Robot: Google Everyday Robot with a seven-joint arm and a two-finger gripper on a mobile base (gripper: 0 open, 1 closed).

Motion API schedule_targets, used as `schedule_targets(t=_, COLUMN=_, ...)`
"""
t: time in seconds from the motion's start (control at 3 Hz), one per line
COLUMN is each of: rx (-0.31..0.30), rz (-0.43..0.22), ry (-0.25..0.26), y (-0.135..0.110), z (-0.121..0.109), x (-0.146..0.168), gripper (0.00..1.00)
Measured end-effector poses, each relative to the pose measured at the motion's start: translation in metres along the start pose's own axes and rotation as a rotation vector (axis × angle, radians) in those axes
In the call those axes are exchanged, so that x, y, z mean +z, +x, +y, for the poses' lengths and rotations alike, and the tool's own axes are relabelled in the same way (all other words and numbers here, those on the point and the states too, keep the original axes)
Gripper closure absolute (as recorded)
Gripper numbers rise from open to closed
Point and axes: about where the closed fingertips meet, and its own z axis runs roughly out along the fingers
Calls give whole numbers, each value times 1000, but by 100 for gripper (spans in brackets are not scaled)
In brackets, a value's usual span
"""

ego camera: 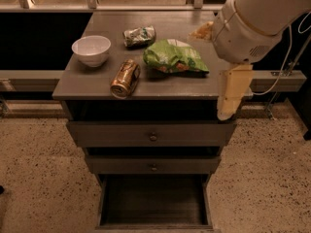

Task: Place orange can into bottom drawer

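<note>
I will next move my gripper to the orange can and close it around the middle of its body (127,74), just behind the end that is nearest to the cabinet's front edge.
The orange can (125,78) lies on its side on the grey cabinet top (87,86), near the front edge, left of centre. The bottom drawer (154,203) is pulled open at the foot of the cabinet, and its dark interior holds nothing that I can see. My gripper (232,93) hangs from the white arm (252,18) at the cabinet's front right corner. It is to the right of the can, apart from it, with nothing visibly in it.
A white bowl (91,49) stands at the left of the top. A silver-green can (139,36) lies on its side behind the orange can and a big green chip bag (175,58) to its right. Two shallower drawers with round knobs (153,137) are shut. The floor is speckled.
</note>
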Motion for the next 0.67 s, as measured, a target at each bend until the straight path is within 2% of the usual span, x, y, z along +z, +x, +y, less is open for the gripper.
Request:
schedule_targets(t=0.33, rx=-51, rz=4, ry=2, y=-1, z=-5, x=3, gripper=0)
schedule_targets(t=0.67, rx=-158, rz=-9, ry=4, y=-10, z=-28, x=25, gripper=0)
